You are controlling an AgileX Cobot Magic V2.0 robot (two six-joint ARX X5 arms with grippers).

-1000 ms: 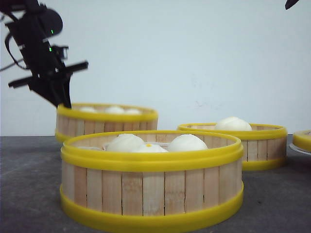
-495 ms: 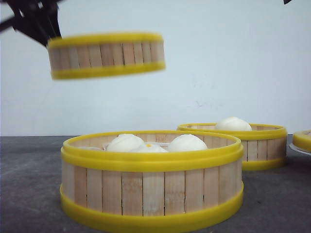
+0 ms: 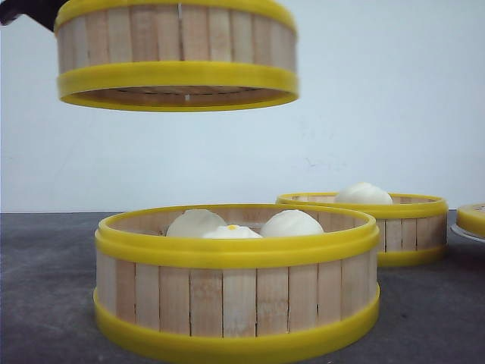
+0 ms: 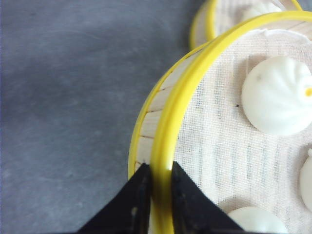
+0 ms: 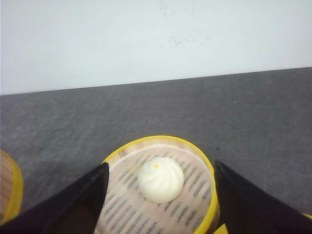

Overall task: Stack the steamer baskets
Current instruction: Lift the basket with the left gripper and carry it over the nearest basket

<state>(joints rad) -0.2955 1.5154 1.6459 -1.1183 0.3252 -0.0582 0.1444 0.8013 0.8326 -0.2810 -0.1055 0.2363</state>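
Observation:
Next, I release the raised steamer basket with my left gripper squarely on the yellow rim of the near steamer basket (image 3: 237, 230).
One steamer basket (image 3: 178, 53) hangs in the air at the upper left, above and slightly left of the near steamer basket (image 3: 236, 303), which holds three white buns. My left gripper (image 4: 161, 176) is shut on the raised basket's yellow top rim (image 4: 181, 95), one finger inside and one outside; buns (image 4: 278, 95) lie on its cloth liner. A third steamer basket (image 3: 402, 227) with a single bun stands at the back right. My right gripper (image 5: 161, 165) is open, hovering above that one-bun basket (image 5: 161, 140) without touching it.
A flat yellow lid (image 3: 471, 218) lies at the far right edge of the dark grey table (image 3: 45, 288). A white wall stands behind. In the left wrist view another basket's rim (image 4: 207, 22) shows beyond the held one.
The back-left basket has left the table: my left gripper, shut on its rim, lifted it high and brought it closer, over the near basket. The other two baskets have not moved.

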